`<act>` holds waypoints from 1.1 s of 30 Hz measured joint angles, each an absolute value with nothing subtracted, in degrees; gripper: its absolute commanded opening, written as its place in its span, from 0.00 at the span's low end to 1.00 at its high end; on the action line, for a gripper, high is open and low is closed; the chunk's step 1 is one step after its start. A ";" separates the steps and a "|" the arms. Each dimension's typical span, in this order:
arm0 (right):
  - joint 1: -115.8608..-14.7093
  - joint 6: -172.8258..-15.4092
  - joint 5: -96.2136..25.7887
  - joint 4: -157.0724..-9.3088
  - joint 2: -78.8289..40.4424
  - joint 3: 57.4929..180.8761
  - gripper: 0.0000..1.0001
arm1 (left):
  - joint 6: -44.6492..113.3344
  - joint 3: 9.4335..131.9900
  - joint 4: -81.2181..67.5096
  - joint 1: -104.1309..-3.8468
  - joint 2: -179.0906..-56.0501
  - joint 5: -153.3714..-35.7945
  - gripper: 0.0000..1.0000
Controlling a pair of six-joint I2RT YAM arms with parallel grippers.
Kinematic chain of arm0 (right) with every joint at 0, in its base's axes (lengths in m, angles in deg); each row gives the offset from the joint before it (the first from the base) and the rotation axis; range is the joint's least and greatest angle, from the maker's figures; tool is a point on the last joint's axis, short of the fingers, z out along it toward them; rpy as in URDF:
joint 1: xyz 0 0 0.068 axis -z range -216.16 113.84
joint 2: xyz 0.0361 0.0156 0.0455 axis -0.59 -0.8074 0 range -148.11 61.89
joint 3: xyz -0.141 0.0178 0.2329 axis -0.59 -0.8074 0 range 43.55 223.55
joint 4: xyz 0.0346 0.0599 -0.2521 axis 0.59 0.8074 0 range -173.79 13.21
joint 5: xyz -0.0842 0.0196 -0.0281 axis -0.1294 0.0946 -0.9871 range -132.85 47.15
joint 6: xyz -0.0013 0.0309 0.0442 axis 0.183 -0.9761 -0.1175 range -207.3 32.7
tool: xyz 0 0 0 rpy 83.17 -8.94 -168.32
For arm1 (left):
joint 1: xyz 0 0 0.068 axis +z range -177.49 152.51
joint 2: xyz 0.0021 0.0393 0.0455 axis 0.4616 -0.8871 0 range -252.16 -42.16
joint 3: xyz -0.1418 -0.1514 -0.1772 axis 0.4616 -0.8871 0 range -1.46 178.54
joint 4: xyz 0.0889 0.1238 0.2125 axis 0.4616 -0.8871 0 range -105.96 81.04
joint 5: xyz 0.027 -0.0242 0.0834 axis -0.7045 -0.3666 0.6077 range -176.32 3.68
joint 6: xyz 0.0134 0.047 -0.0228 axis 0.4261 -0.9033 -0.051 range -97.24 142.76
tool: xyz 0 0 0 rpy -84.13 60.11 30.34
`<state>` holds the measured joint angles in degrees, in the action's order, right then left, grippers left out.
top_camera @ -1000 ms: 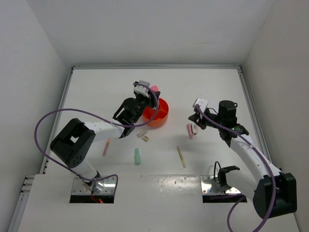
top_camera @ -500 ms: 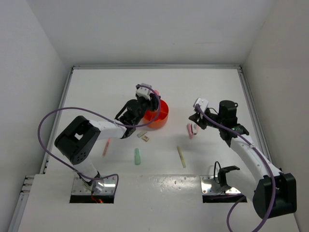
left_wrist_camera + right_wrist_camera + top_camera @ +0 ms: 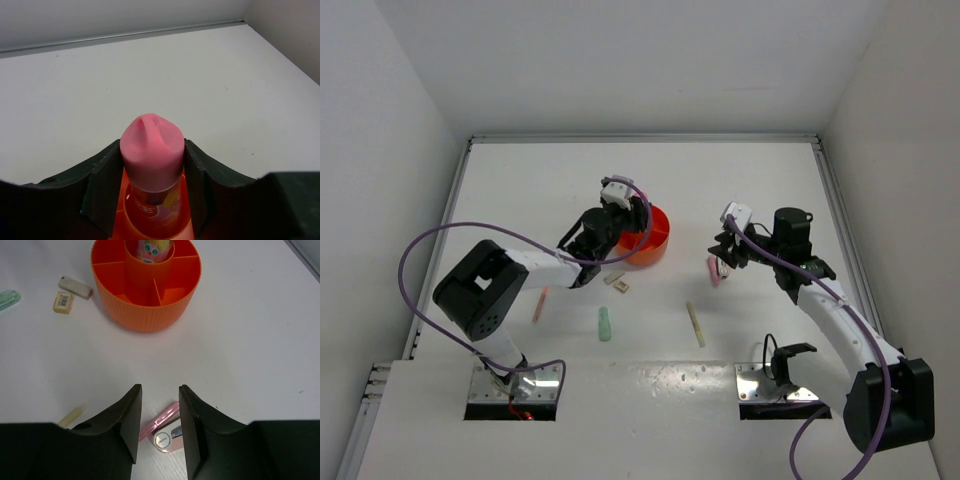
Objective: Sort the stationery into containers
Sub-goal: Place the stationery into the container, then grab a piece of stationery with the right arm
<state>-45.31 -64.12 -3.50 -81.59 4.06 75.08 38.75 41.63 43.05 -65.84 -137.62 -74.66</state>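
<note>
The pink stick is lying against the pink mini stapler, so the robot's right gripper should pinch only the stick by its far end (image 3: 174,407) and carry it to the organiser.
My left gripper (image 3: 628,213) is shut on the pink cylinder (image 3: 151,145), holding it upright with its lower end inside the central well of the orange organiser (image 3: 657,238). The right wrist view shows the cylinder (image 3: 149,249) standing in that well of the organiser (image 3: 145,310). My right gripper (image 3: 159,390) is open just above the pink mini stapler (image 3: 164,434), one finger on each side of it. In the top view the right gripper (image 3: 720,260) hangs over the stapler (image 3: 713,272).
Two beige blocks (image 3: 614,279) (image 3: 622,288) lie in front of the organiser. The mint stick (image 3: 605,323), pale yellow stick (image 3: 695,324) and pink-orange pen (image 3: 540,303) lie nearer the arm bases. White walls close in the table.
My left gripper has carried the pink cylinder over the organiser and lowered it into the central well. My right gripper has opened its fingers, staying where it was above the stapler.
</note>
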 measured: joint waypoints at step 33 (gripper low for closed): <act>-46.07 -83.95 -22.82 -58.36 -27.74 107.51 0.29 | 58.01 59.47 -20.55 -61.60 -100.12 -70.86 1.00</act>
<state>-46.07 -83.95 -22.82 -58.36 -27.74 107.51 58.01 59.47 -20.55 -61.60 -100.12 -70.86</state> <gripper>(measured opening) 0.426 0.986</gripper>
